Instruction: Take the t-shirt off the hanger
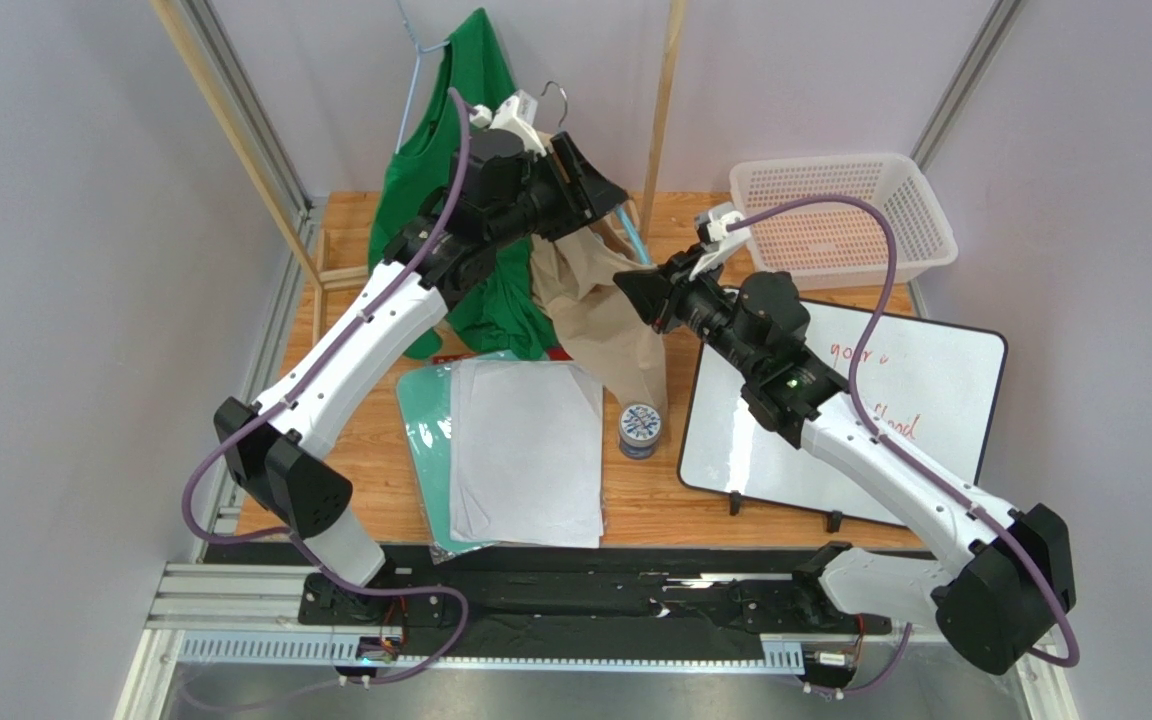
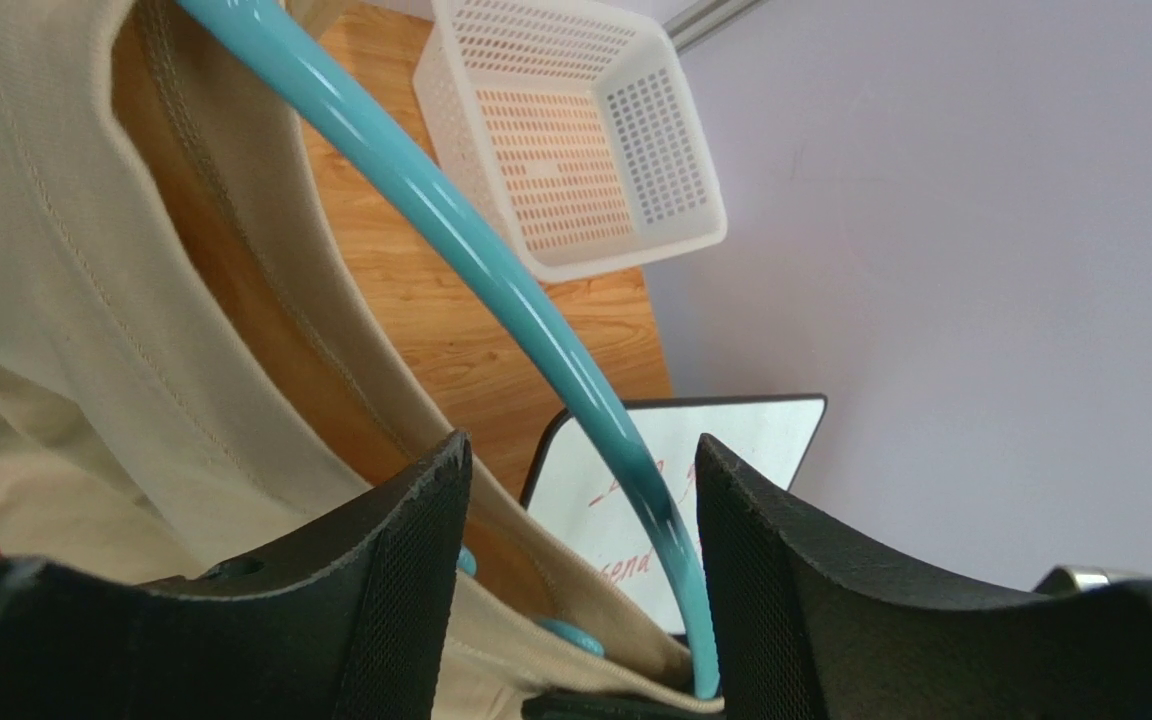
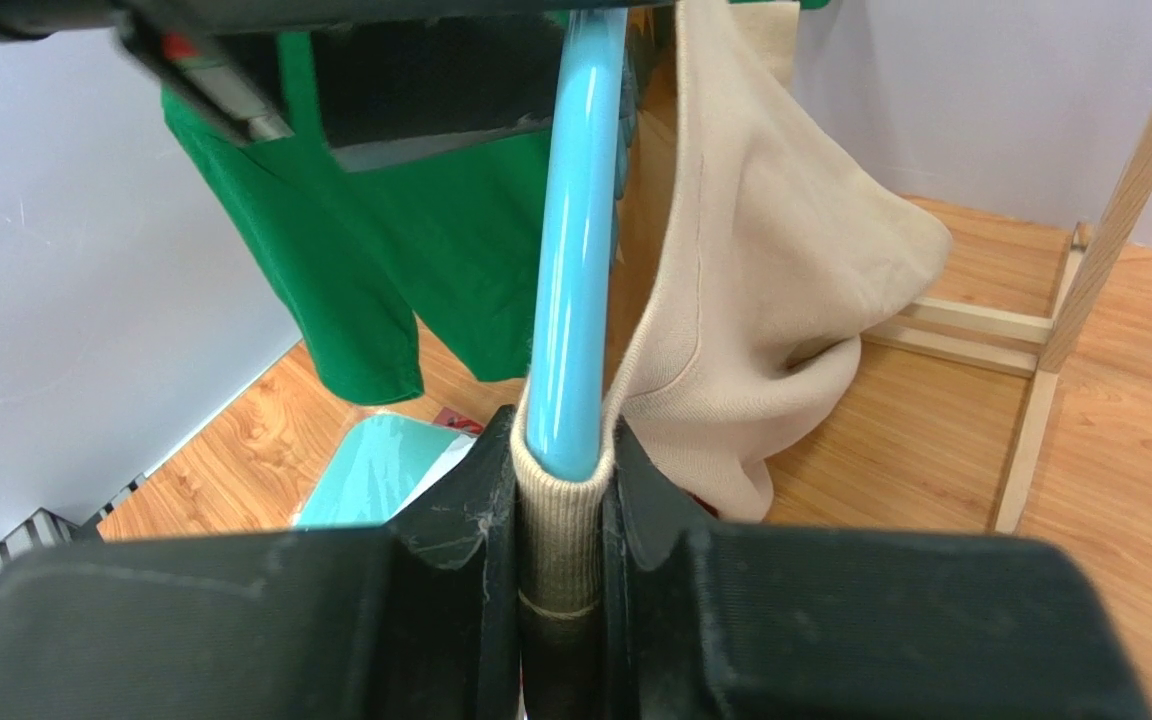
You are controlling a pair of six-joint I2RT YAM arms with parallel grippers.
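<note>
Next, my right gripper opens and takes the fabric alone (image 1: 636, 330) below the hanger, because it is pinching the beige t-shirt's ribbed edge together with the end of the hanger.
The beige t-shirt (image 1: 597, 323) hangs on a light-blue hanger (image 1: 630, 233) at the back of the table. My left gripper (image 1: 597, 188) is at the top of the hanger. In the left wrist view it (image 2: 582, 578) is open, with the hanger bar (image 2: 432, 195) and the shirt's collar (image 2: 71, 300) between its jaws. My right gripper (image 1: 635, 290) is lower, at the hanger's end. In the right wrist view it (image 3: 564, 495) is shut on ribbed beige shirt fabric (image 3: 778, 285) wrapped over the end of the hanger bar (image 3: 579, 225).
A green shirt (image 1: 440, 195) hangs on a second hanger to the left, on a wooden rack (image 1: 668, 105). A white basket (image 1: 823, 162) stands back right. A whiteboard (image 1: 913, 383), a small can (image 1: 638, 429) and papers on a teal folder (image 1: 522, 450) lie nearer.
</note>
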